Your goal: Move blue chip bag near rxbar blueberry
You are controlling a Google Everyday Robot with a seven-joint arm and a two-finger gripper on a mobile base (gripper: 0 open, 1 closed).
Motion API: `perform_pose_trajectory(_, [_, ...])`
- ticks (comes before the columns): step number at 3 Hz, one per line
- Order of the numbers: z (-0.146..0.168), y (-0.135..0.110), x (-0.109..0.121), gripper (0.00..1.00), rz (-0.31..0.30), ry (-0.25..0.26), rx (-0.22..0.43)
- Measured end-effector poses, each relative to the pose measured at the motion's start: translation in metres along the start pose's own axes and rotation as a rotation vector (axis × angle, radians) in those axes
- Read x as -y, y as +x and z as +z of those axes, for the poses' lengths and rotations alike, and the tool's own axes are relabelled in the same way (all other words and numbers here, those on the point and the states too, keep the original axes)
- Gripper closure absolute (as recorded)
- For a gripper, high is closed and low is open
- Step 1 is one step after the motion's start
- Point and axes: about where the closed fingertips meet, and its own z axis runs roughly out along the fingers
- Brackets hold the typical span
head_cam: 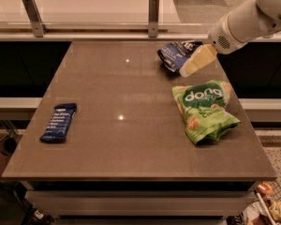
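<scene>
I should next move my gripper in over the middle of the blue chip bag [176, 55], behind the green chip bag, and close it there.
The blue chip bag [174, 55] is a small dark navy foil bag lying at the back edge of the table top, right of center. My gripper [193, 64] comes in from the upper right on a white arm; its cream fingers [196, 61] reach down over the bag's right side, close to or touching it. The rxbar blueberry [59, 122] is a slim dark blue bar lying flat near the table's left edge, far from the bag and the gripper.
A larger bright green chip bag [203, 108] lies on the right half of the brown table [126, 139], just in front of the gripper. A counter with metal rail posts [153, 9] runs behind the table. The table drops off at every edge.
</scene>
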Motion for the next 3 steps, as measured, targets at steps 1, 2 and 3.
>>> perform_pose_trajectory(1, [0.015, -0.006, 0.003, 0.0, 0.013, 0.034, 0.005])
perform_pose_trajectory(2, [0.05, -0.019, 0.013, 0.0, 0.036, 0.065, 0.038])
perform_pose_trajectory(3, [0.088, -0.027, 0.023, 0.0, 0.067, 0.066, 0.076])
